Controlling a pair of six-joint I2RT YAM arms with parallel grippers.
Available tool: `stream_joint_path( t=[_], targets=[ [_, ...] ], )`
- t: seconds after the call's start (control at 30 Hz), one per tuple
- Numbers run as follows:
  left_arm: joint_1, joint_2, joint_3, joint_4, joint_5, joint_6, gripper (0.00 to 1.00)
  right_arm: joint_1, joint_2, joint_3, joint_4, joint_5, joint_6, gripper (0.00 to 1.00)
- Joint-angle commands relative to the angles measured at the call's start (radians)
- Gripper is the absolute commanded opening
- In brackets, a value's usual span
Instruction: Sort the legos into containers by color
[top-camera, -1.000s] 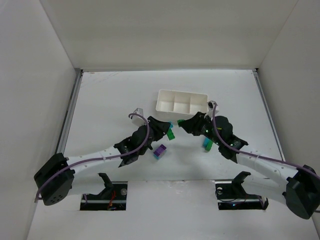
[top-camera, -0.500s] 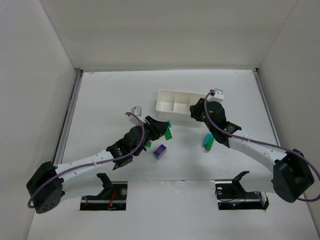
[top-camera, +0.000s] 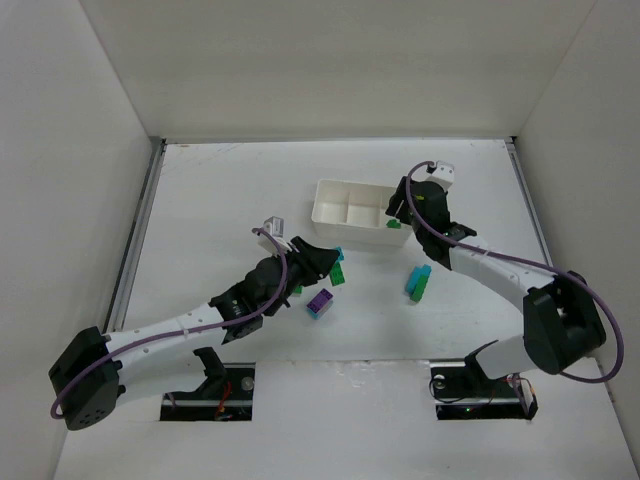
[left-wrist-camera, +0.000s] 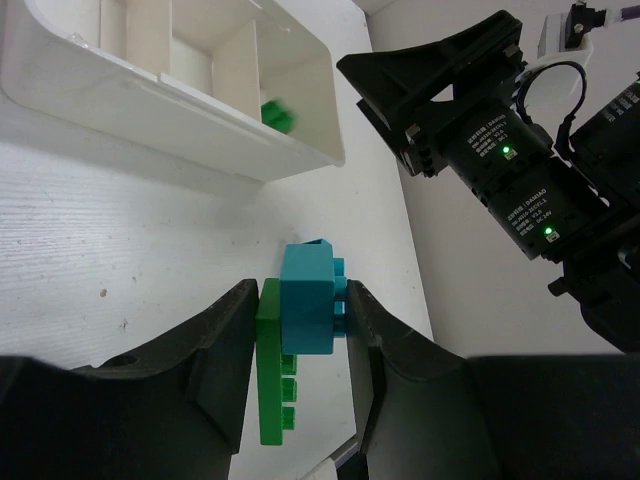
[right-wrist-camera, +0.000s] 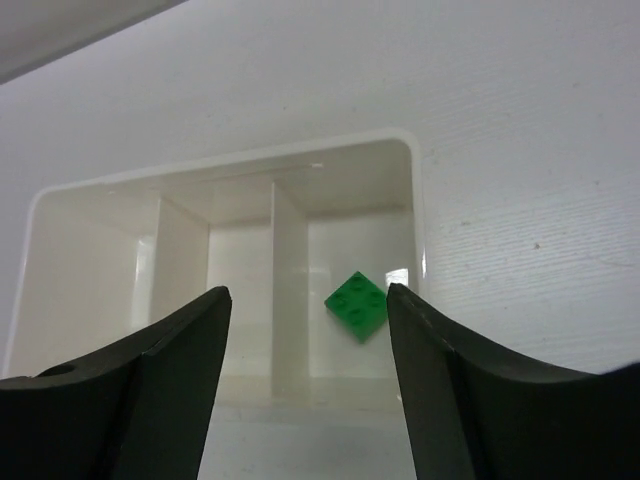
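I have both teal brick and green plate clamped in my left gripper, so next my right gripper takes the plate's loose end (left-wrist-camera: 271, 412) before my left gripper grips the teal brick again.
My left gripper (top-camera: 335, 266) is shut on a two-colour stack: a teal brick (left-wrist-camera: 308, 300) stuck to a green plate (left-wrist-camera: 270, 372), held just near of the white tray (top-camera: 345, 190). My right gripper (top-camera: 397, 212) is open and empty over the tray's right compartment, where one green brick (right-wrist-camera: 357, 305) is dropping, tilted; it also shows in the left wrist view (left-wrist-camera: 278, 115). The other two compartments look empty. A purple brick (top-camera: 320, 302) and a teal-and-green stack (top-camera: 418, 283) lie on the table.
A small green piece (top-camera: 297, 289) lies partly under my left arm. The tray's rim (right-wrist-camera: 230, 170) fills the right wrist view. White walls enclose the table on three sides. My right arm (left-wrist-camera: 500, 130) hangs well to the right of the left gripper.
My right gripper has drawn away from the left gripper's stack to the tray's right compartment and opened; a green brick is now falling into it. The left gripper has shifted slightly nearer, still gripping.
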Motion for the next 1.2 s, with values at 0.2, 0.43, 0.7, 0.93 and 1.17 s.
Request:
stream_joint_path(
  t=[0.2, 0.43, 0.7, 0.93, 1.17],
  targets=[
    [0.054, -0.014, -0.020, 0.143, 0.009, -0.094, 0.20, 0.099, -0.319, -0.149, 0.074, -0.188, 0.075, 0.51],
    [0.150, -0.005, -0.043, 0.218, 0.075, -0.260, 0.20, 0.185, -0.542, -0.364, 0.290, -0.564, 0.271, 0.65],
    [0.129, 0.013, -0.044, 0.246, 0.110, -0.294, 0.21, 0.236, -0.473, -0.392, 0.416, -0.696, 0.350, 0.73],
    [0.106, 0.021, -0.060, 0.252, 0.107, -0.306, 0.21, 0.245, -0.381, -0.371, 0.483, -0.765, 0.386, 0.68],
    [0.118, -0.013, -0.081, 0.252, 0.110, -0.312, 0.21, 0.251, -0.337, -0.380, 0.497, -0.768, 0.402, 0.60]
  ],
)
